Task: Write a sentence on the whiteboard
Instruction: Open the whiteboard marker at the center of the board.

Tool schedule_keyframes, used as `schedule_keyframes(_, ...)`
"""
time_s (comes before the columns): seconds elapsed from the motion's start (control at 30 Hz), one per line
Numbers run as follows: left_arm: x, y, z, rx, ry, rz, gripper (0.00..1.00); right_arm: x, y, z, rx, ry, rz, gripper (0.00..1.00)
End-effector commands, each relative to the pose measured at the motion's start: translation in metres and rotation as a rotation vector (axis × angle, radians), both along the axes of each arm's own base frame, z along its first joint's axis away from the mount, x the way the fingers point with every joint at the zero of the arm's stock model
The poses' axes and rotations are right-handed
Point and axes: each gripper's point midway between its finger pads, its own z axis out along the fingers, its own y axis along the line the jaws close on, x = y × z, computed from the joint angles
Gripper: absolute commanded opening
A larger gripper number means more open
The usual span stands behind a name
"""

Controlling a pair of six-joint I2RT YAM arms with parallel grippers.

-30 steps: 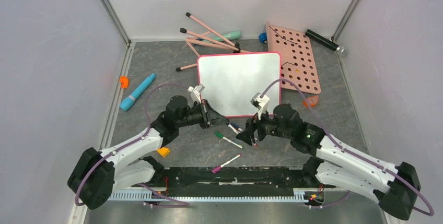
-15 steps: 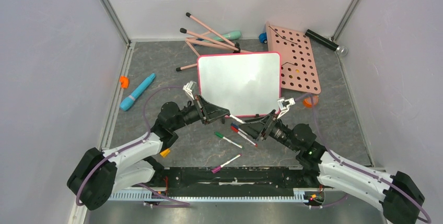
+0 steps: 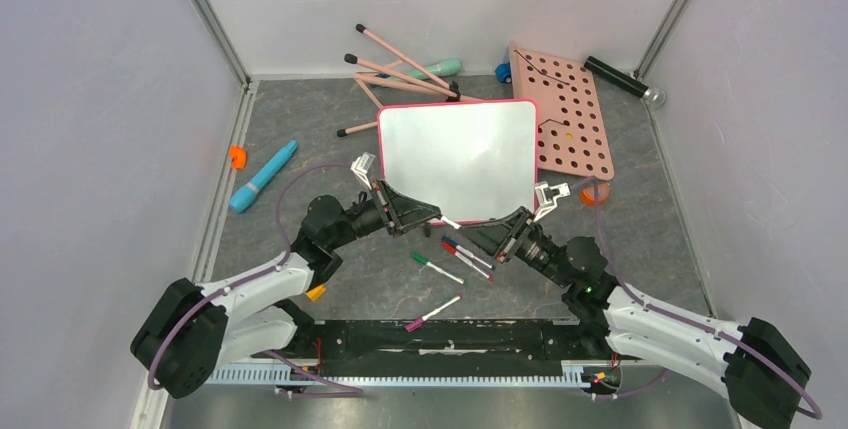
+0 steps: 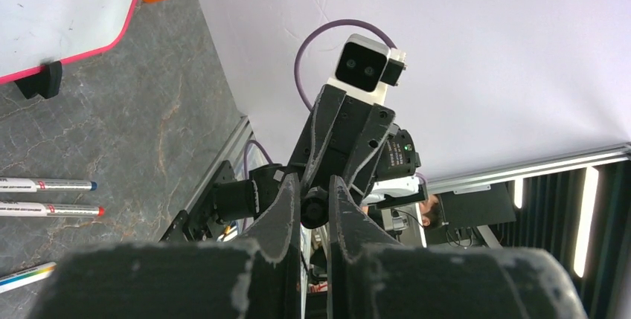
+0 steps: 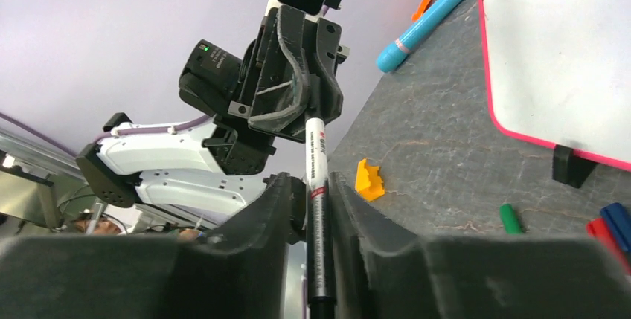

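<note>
My left gripper holds the marker's black cap. It will let it go on the table [image 3: 341, 249] between the whiteboard and the yellow piece nearby.
The whiteboard [image 3: 455, 154] lies flat at mid table, pink-rimmed and blank; no sentence shows on it. Its corners show in the left wrist view [image 4: 67, 7] and the right wrist view [image 5: 565, 51]. Just in front of its near edge my two grippers point at each other with a black-and-white marker [image 3: 450, 222] spanning them. My left gripper [image 3: 430, 215] is shut on one end, seen end-on between its jaws [image 4: 315, 207]. My right gripper [image 3: 480, 231] is shut on the marker's barrel [image 5: 318, 215], fingers [image 5: 277, 200] pressed against both sides.
Loose markers lie under the grippers: blue and red [image 3: 466, 253], green [image 3: 434, 267], pink [image 3: 432, 312]. A pink panel full of holes [image 3: 570, 119] sits right of the board, pink sticks [image 3: 400, 69] behind it, a blue pen [image 3: 262, 176] at left, an orange piece [image 3: 313, 291] near my left arm.
My right arm swung up from over the loose markers to face the left gripper, and its jaws closed onto the marker. The left gripper rose and stayed shut.
</note>
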Motion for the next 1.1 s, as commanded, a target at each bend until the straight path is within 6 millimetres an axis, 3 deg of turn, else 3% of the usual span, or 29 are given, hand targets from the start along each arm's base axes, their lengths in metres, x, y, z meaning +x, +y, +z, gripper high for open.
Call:
schedule_keyframes(0.0, 0.0, -0.002, 0.006, -0.015, -0.012, -0.004, 0.02, 0.0, 0.002, 0.025, 0.047, -0.045, 0.005, 0.41)
schedule_keyframes(0.03, 0.0, -0.002, 0.007, -0.015, -0.013, -0.003, 0.02, 0.001, 0.003, 0.023, 0.043, -0.039, 0.006, 0.48)
schedule_keyframes(0.1, 0.0, -0.003, 0.007, -0.015, -0.013, -0.007, 0.02, 0.0, 0.004, 0.023, 0.043, -0.041, 0.014, 0.47)
schedule_keyframes(0.17, 0.0, -0.005, 0.007, -0.013, -0.018, -0.009, 0.02, 0.001, 0.005, 0.024, 0.046, -0.042, 0.014, 0.36)
schedule_keyframes(0.37, -0.001, -0.008, -0.003, -0.002, -0.002, -0.016, 0.02, 0.003, 0.007, 0.025, 0.061, -0.047, 0.011, 0.2)
schedule_keyframes(0.43, -0.001, -0.007, -0.004, -0.003, 0.0, -0.017, 0.02, 0.003, 0.008, 0.023, 0.056, -0.042, 0.014, 0.0)
schedule_keyframes(0.7, 0.001, -0.003, -0.008, 0.008, 0.001, -0.002, 0.02, 0.0, 0.004, 0.017, 0.053, -0.037, 0.015, 0.0)
schedule_keyframes(0.77, 0.02, 0.02, -0.015, -0.008, 0.038, 0.074, 0.02, -0.006, 0.001, 0.011, 0.044, -0.035, 0.027, 0.0)
schedule_keyframes(0.83, 0.043, 0.061, -0.029, -0.02, 0.09, 0.177, 0.02, -0.013, -0.008, -0.007, 0.024, -0.016, 0.023, 0.0)
schedule_keyframes(0.9, 0.053, 0.094, -0.037, -0.004, 0.089, 0.232, 0.02, -0.013, -0.022, -0.035, -0.008, 0.029, -0.024, 0.0)
schedule_keyframes(1.07, 0.06, 0.112, -0.064, 0.157, 0.141, 0.286, 0.02, -0.002, -0.045, -0.064, -0.099, 0.051, -0.158, 0.0)
